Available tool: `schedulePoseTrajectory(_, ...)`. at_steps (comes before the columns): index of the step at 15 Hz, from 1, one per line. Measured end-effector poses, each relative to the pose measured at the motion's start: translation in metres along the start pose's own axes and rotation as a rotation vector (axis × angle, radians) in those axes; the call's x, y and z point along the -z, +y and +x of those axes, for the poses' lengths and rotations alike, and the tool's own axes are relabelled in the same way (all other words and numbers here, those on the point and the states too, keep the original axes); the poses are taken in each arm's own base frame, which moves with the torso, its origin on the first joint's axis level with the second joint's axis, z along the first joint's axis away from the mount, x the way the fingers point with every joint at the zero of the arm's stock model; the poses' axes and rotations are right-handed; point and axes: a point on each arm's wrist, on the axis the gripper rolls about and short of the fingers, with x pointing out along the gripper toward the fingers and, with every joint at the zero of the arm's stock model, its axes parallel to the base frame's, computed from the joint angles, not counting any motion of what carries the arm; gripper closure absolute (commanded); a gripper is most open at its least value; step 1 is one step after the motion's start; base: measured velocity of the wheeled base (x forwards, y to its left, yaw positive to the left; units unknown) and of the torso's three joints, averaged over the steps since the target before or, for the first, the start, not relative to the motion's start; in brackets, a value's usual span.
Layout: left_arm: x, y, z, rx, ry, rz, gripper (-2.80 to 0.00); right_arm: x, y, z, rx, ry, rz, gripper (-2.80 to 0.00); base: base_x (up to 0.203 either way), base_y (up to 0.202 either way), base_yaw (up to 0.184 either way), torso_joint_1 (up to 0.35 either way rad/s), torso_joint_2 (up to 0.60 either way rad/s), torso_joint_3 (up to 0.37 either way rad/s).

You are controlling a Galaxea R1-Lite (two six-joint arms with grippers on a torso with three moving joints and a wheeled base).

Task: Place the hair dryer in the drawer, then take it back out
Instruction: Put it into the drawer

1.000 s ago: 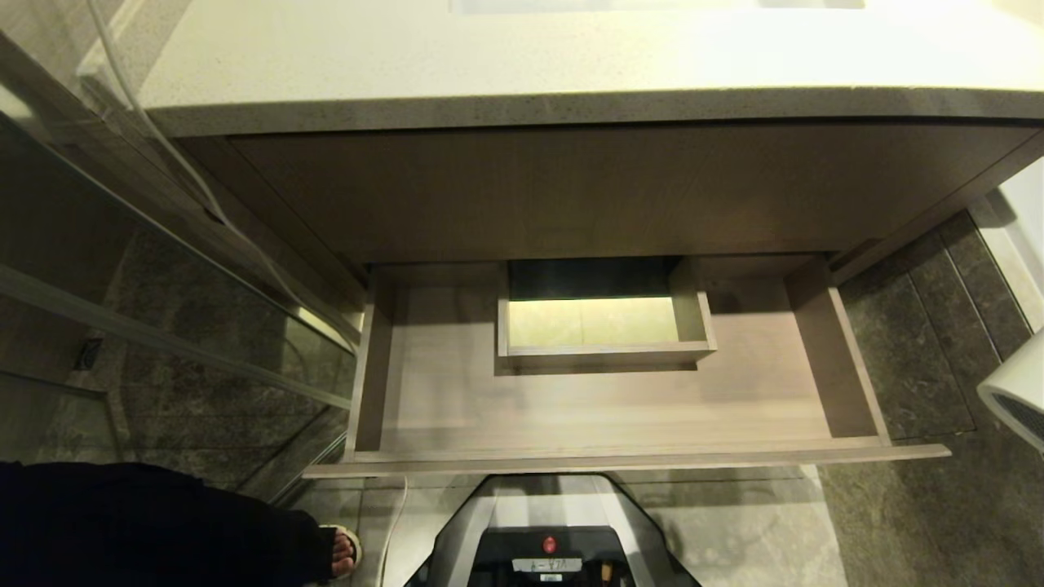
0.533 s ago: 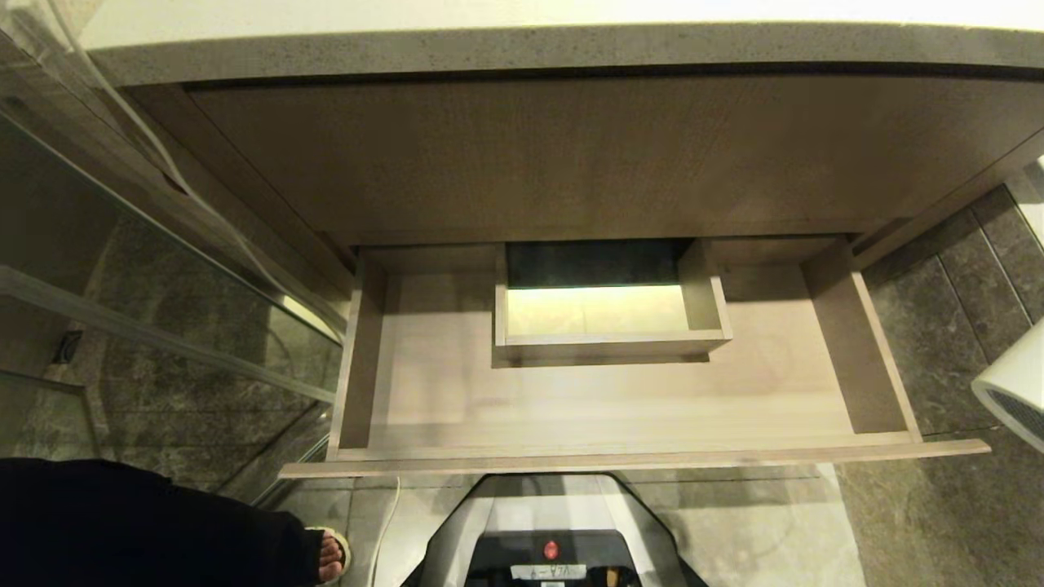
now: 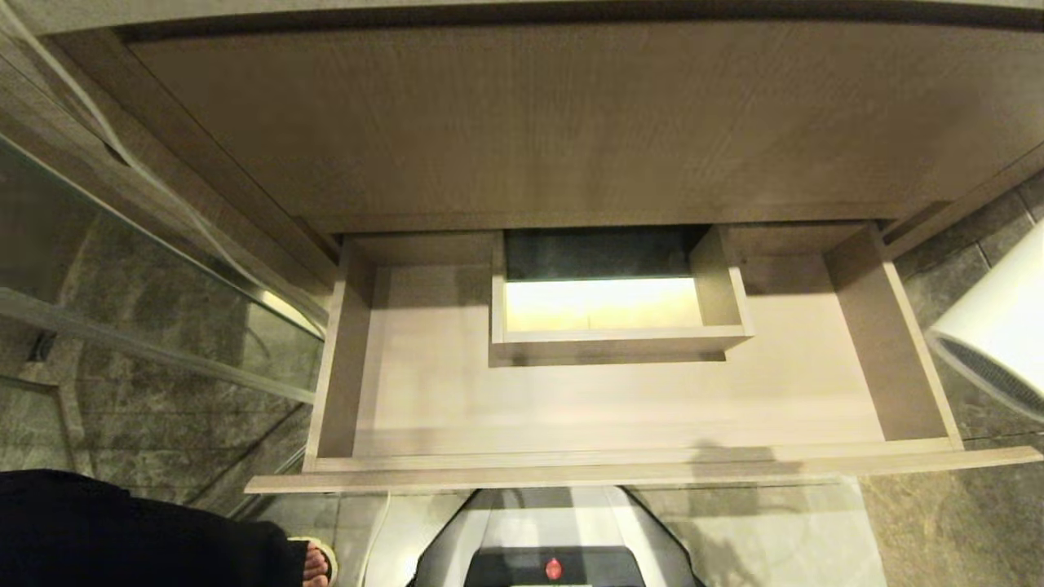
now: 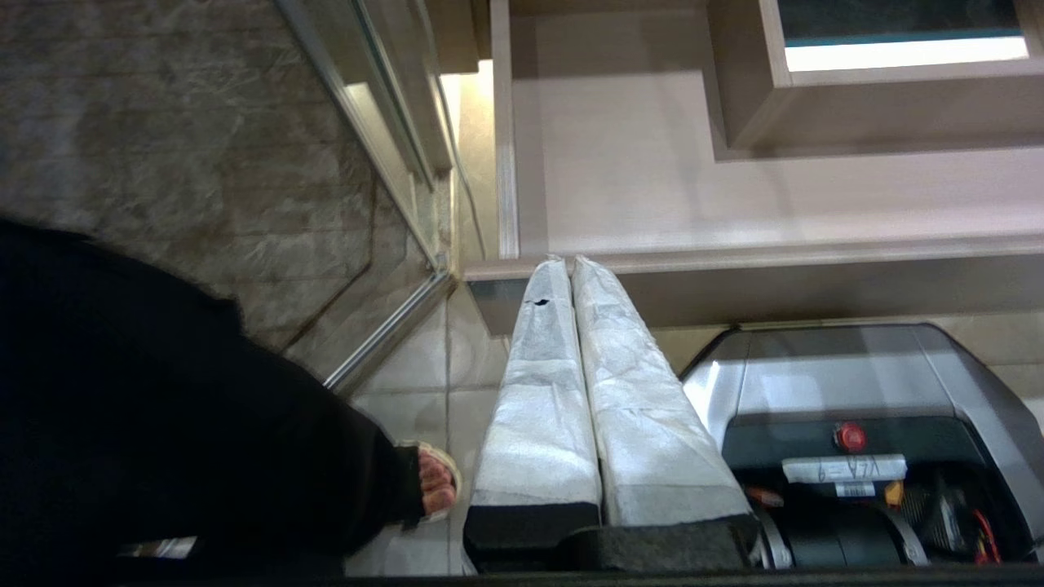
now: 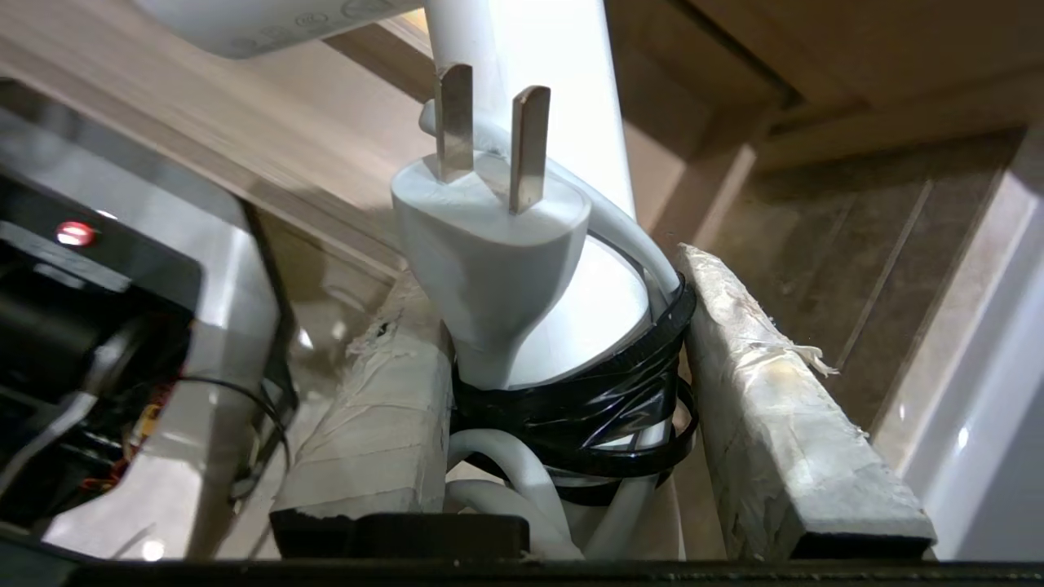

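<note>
The hair dryer will go down between the boxed hole and the drawer's side [image 3: 805,315] nearest my right gripper, and I will set it there.
The drawer [image 3: 571,471] stands pulled out below the cabinet, wide and shallow, with a boxed rectangular hole [image 3: 603,306] in its floor and nothing lying in it. The white hair dryer [image 3: 991,326] pokes in at the right edge of the head view, beside the drawer's right wall, its dark grille facing down. In the right wrist view my right gripper [image 5: 555,277] is shut on the hair dryer [image 5: 530,49] at its handle, where black tape binds the cord and the plug [image 5: 481,253]. My left gripper [image 4: 568,262] is shut and holds nothing, parked by the drawer's [image 4: 652,187] front left corner.
A person's dark-clothed leg and sandalled foot [image 3: 314,562] stand at the lower left beside a glass panel [image 3: 163,285]. The plain cabinet front [image 3: 571,122] rises above the drawer. My base [image 3: 555,546] sits just under the drawer front. Dark floor tiles [image 3: 938,530] lie to the right.
The camera has sunk, so the countertop has slid out of view and the drawer looks larger. The hair dryer has come further in from the right, closer to the drawer's right wall.
</note>
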Motion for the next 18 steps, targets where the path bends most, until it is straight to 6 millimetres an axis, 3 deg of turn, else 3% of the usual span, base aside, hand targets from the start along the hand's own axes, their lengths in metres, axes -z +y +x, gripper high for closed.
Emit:
schedulePoseTrajectory(8, 0.0, 0.0, 0.0, 0.0, -0.002, 0.0, 0.0, -0.028, -0.035, 0.076, 0.025, 0.257, 0.1, 0.0, 0.0, 0.0, 0.0, -0.017, 0.39, 0.374)
schedulePoseTrajectory(11, 0.0, 0.0, 0.0, -0.001, -0.002, 0.0, 0.0, -0.02, -0.043, 0.098, 0.011, 0.394, 0.135, 0.0, 0.0, 0.0, 0.0, 0.131, 0.1, 0.267)
schedulePoseTrajectory(18, 0.0, 0.0, 0.0, 0.001, -0.002, 0.0, 0.0, 0.014, -0.047, 0.136, -0.115, 0.72, 0.227, 0.0, 0.0, 0.0, 0.0, 0.041, 0.03, 0.056)
